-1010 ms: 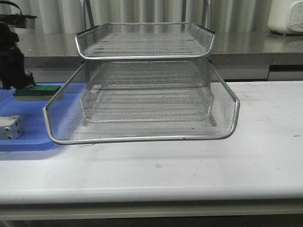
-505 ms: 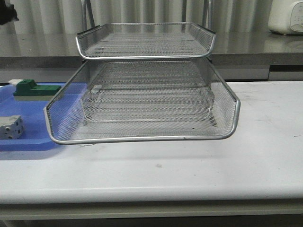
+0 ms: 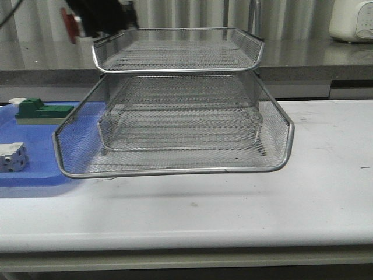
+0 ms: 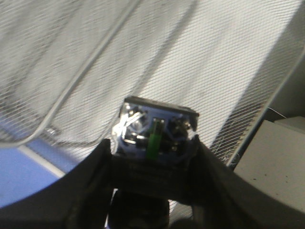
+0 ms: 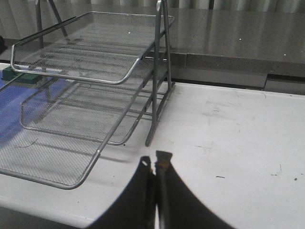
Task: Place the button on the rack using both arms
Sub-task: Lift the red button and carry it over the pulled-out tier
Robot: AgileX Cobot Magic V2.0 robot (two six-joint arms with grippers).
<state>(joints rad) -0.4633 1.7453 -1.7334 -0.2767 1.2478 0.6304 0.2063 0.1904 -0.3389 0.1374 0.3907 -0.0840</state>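
The button, now held high beside the rack's top tier, will leave my left gripper when I let go of it on the mesh in the middle of the rack's lower level [image 3: 175,118].
High at the far left, my left gripper [image 3: 87,22] shows as a dark blur beside the left corner of the top tier of the rack [image 3: 175,171], with the button's red cap [image 3: 71,26] sticking out of it. In the left wrist view the left gripper [image 4: 153,145] is shut on the button [image 4: 155,131], whose black and blue rear with a green strip faces the camera, over the rack's mesh [image 4: 214,57]. My right gripper [image 5: 155,161] is shut and empty, high over the white table to the right of the rack [image 5: 71,76].
A flat blue tray [image 3: 29,175] lies left of the rack with a green-and-white block [image 3: 41,109] and a white dotted block [image 3: 13,156] on it. A grey counter [image 3: 315,58] runs behind the table, with a white appliance [image 3: 352,20] at its far right.
The left arm rose from the blue tray, left the view at the top left, and now is beside the rack's top tier with the button. The white block stayed in place.
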